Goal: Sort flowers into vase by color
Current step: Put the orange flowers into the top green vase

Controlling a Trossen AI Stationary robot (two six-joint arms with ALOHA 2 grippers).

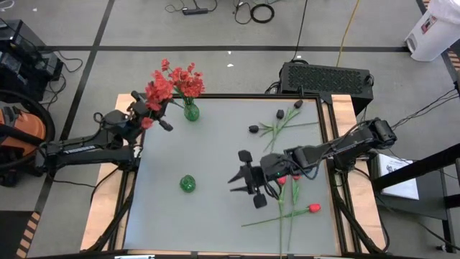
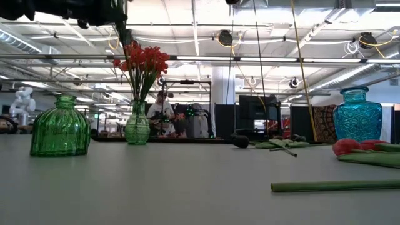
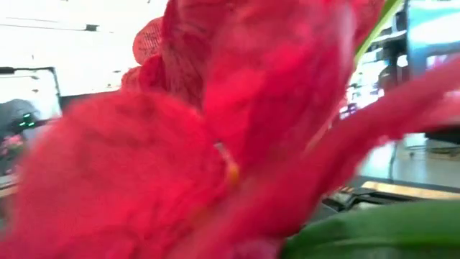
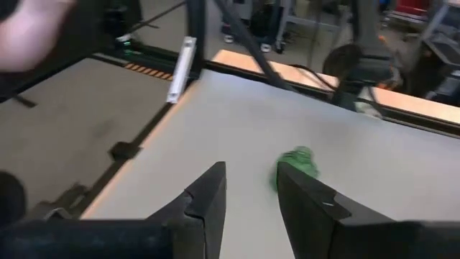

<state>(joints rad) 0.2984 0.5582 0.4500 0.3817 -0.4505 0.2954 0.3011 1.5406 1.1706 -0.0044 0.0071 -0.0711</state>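
My left gripper should release the red spray in the opening of the slender green vase (image 1: 188, 101), so that it sits among the red clustered sprays there.
A slender green vase (image 1: 191, 112) (image 2: 137, 126) near the far edge holds red clustered sprays (image 1: 188, 80). My left gripper (image 1: 144, 111) is beside it at another red spray (image 1: 158, 91), whose petals (image 3: 215, 144) fill the left wrist view and hide the fingers. A squat green vase (image 1: 187, 184) (image 2: 59, 127) (image 4: 298, 162) stands mid-table. My right gripper (image 1: 243, 180) (image 4: 249, 173) hovers open to its right, pointing at it. Black blooms (image 1: 253, 129) and red tulip buds (image 1: 314, 208) lie flat on the table's right side. My left gripper appears shut on the red spray near its blossoms (image 1: 149, 119), held above the table just left of the slender vase. The petals cover the place of contact, so which part the fingers have cannot be told.
A blue vase (image 2: 356, 114) shows at the right in the low view. Green stems (image 1: 287, 124) (image 2: 337, 185) cross the table's right half under and beside the right arm. A black box (image 1: 327, 75) sits past the far edge. Bare table lies between the two green vases.
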